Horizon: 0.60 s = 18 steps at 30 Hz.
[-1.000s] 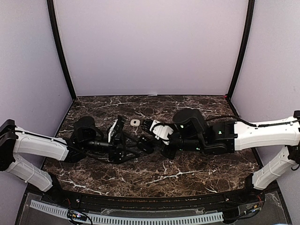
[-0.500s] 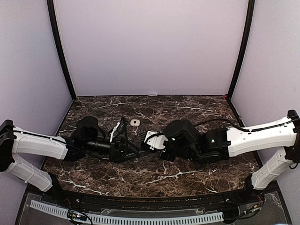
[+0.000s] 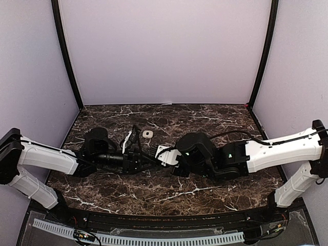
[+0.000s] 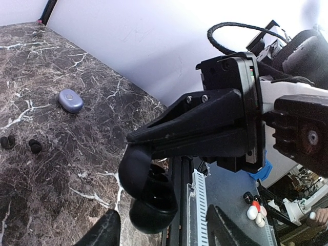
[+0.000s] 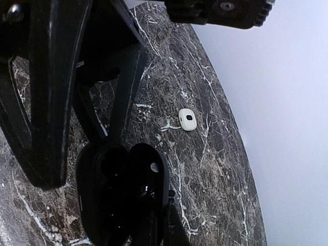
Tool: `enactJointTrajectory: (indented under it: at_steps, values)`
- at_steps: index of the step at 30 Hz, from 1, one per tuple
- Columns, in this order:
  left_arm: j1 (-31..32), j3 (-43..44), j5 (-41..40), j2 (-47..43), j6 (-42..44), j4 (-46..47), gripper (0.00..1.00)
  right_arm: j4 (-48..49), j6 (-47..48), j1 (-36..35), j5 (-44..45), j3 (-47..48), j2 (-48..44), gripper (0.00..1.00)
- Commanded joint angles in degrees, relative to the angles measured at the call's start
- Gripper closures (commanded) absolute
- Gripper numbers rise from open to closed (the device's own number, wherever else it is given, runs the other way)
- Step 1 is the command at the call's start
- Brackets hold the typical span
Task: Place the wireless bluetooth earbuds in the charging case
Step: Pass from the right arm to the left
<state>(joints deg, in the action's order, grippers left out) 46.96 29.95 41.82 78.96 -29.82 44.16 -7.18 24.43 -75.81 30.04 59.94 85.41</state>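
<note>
My right gripper is pinching the charging case by its lid. Next, my left gripper reaches in and grasps the case's base [image 4: 154,212] before my right gripper opens.
An open black charging case [image 5: 123,195] hangs over the dark marble table, its lid edge pinched in my shut right gripper [image 5: 165,215]. In the left wrist view the same charging case [image 4: 148,189] sits just beyond my left gripper [image 4: 161,212]. That gripper's two fingers [image 4: 102,230] stand apart on either side of the case and do not touch it. Two dark earbuds [image 4: 7,142] lie side by side on the marble at the view's left edge. From above, the left gripper [image 3: 147,160] and right gripper [image 3: 161,154] meet at mid-table, and the case is lost among the dark fingers.
A small white oval case [image 3: 147,134] lies on the marble just behind the two grippers, and the right wrist view also shows this white case [image 5: 187,119]. A pale lavender oval case [image 4: 70,100] shows in the left wrist view. A slotted rail [image 3: 154,238] runs along the near edge.
The right arm has swung down and to the left, bringing its gripper against the left gripper's tips. The left gripper's fingers have narrowed and moved slightly right.
</note>
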Motion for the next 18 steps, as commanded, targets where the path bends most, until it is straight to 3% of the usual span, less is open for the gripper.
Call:
enactJointTrajectory:
  at_steps: [1,6,11,14,16,17,18]
  values:
    - [1.1,0.0,-0.9,1.5,0.6,3.7,0.45,3.2,0.4,-0.7,0.6,2.0,0.9,1.00]
    - [1.6,0.1,-1.5,1.9,1.0,3.9,0.65,3.1,0.7,-0.7,0.9,2.6,1.7,1.00]
    - [1.6,0.2,-1.4,2.0,1.5,3.1,0.77,3.2,0.7,-0.7,0.7,2.4,1.5,1.00]
    - [1.6,0.4,-2.2,2.1,1.5,2.3,0.78,3.1,0.4,-0.8,0.6,2.5,1.4,1.00]
    - [1.7,0.9,-2.4,2.4,1.3,1.1,0.64,3.1,0.4,-0.8,0.6,2.3,1.2,1.00]
    - [1.6,1.2,-2.7,2.6,1.2,0.2,0.47,3.1,0.4,-0.8,0.7,2.3,1.1,1.00]
    - [1.6,1.4,-3.0,2.6,1.1,-0.4,0.38,3.1,0.4,-0.8,0.7,2.3,1.0,1.00]
